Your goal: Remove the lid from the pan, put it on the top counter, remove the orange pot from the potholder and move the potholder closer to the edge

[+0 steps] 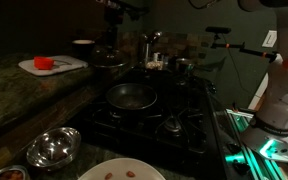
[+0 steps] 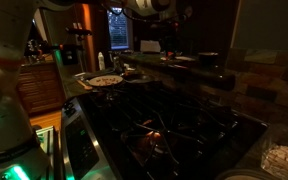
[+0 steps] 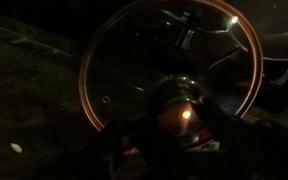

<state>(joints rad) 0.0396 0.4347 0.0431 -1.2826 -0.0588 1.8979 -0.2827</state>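
The robot's gripper will set the lid down on the top counter [image 1: 96, 54] beside the far end of the potholder.
The pan [image 1: 131, 96] sits uncovered on the black stove, dark inside. The lid [image 1: 109, 62] is over the far end of the top counter [image 1: 14, 92], at the counter's edge. My gripper [image 1: 110, 48] is right above it. In the wrist view the lid [image 3: 124, 70] fills the frame, and my gripper [image 3: 180, 118] is closed around its centre knob. I cannot tell whether the lid rests on the stone. The potholder [image 1: 56, 66] lies on the top counter with the orange pot [image 1: 44, 63] on it.
A small dark bowl [image 1: 82, 43] stands behind the potholder. A shiny steel bowl [image 1: 52, 148] and a white plate [image 1: 119, 172] sit on the lower counter in front. The stove grates [image 2: 154, 135] are dark. The scene is dim.
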